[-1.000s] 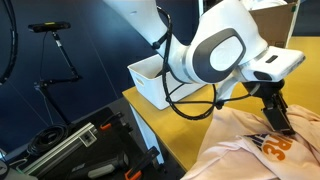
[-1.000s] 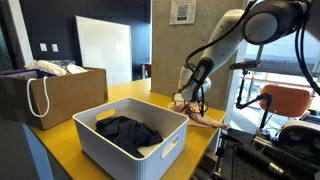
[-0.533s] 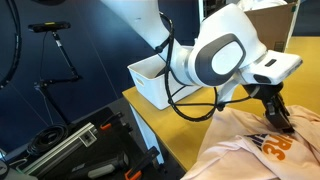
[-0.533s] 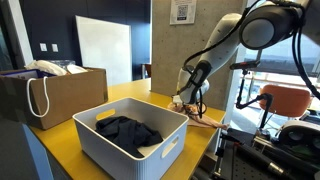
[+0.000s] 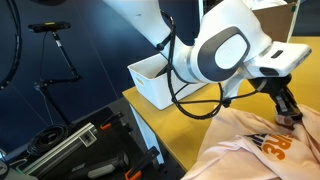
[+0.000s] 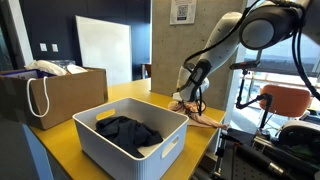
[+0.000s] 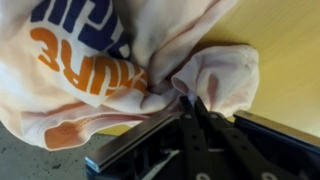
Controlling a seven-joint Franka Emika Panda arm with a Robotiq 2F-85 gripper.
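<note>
Next, I release the fold of pale pink shirt on the yellow table (image 5: pixel 223 79) close beside the white bin.
A pale pink shirt (image 7: pixel 90 60) with orange and dark lettering lies crumpled on the yellow table (image 7: pixel 280 50). In the wrist view my gripper (image 7: pixel 183 98) is shut, its two dark fingers pinching a fold of the pink fabric at the shirt's edge. In an exterior view the gripper (image 5: pixel 288 115) stands over the shirt (image 5: pixel 250 150) near the orange print. Seen from farther off, the gripper (image 6: pixel 186 103) reaches down to the shirt (image 6: pixel 206 118) at the far end of the table.
A white bin (image 6: pixel 168 140) holding dark clothes (image 6: pixel 125 128) stands on the table's near end, also seen as a white bin (image 5: pixel 150 80). A brown box (image 6: pixel 60 95) with a bag sits beside it. Black equipment (image 5: pixel 80 150) lies on a raised cart top beside the table.
The fingers have closed from wide open onto a fold of the shirt. The gripper has shifted slightly sideways and up over the cloth.
</note>
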